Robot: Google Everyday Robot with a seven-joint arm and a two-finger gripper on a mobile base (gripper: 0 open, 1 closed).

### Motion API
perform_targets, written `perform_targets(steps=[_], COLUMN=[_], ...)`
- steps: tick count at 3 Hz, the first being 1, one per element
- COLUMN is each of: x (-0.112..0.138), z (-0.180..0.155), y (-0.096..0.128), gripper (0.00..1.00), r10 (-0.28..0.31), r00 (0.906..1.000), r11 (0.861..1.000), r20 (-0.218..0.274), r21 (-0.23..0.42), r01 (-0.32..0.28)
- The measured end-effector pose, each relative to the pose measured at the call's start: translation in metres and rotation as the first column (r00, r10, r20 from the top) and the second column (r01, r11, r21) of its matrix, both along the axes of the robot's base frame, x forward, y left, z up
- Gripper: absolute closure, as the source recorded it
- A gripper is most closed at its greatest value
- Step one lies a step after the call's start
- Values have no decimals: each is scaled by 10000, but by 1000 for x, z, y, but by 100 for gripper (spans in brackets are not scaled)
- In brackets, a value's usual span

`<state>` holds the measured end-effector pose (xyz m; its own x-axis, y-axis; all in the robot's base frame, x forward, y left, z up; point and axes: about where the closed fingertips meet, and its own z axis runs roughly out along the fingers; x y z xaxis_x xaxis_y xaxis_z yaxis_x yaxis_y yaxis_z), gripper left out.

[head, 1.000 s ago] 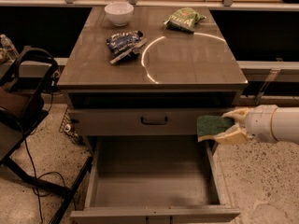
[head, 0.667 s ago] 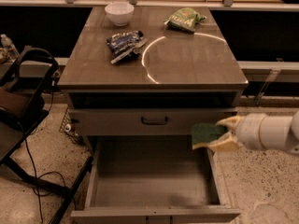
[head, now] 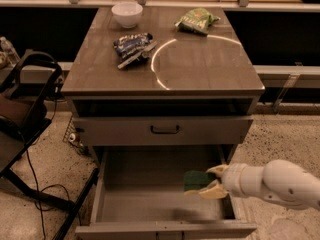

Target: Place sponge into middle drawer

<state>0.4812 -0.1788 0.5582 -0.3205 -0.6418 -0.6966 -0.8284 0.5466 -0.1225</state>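
Observation:
My gripper should set the sponge, now held above the drawer tray, down near the centre of the open middle drawer's grey bottom (head: 173, 195).
The middle drawer (head: 150, 204) is pulled wide open below the cabinet top, a deep grey tray with tall walls and nothing lying in it. My gripper (head: 206, 180) reaches in from the right on a white arm and is shut on the sponge (head: 196, 180), a dark green pad. It holds the sponge above the right part of the drawer tray, inside the right wall. The sponge's yellow layer is visible as a strip under the green pad.
A shallower drawer with a black handle (head: 165, 129) sits shut above. On the cabinet top (head: 200, 64) are a white bowl (head: 126, 14), a dark blue snack bag (head: 132, 46) and a green snack bag (head: 196, 20). A black chair (head: 25, 104) and cables stand at left.
My gripper has carried the sponge leftward and downward, from beside the drawer's right edge to over the inside of the open drawer.

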Motion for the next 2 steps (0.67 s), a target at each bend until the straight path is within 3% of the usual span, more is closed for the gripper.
perform_targets(steps=[1, 2], x=[-5, 7], z=[-51, -94], y=[30, 51], gripper=[100, 100], r10=[217, 555], r00=[9990, 9976], r11=[9988, 9966], r20=[-385, -419], r21=[440, 627], r01=[-200, -528])
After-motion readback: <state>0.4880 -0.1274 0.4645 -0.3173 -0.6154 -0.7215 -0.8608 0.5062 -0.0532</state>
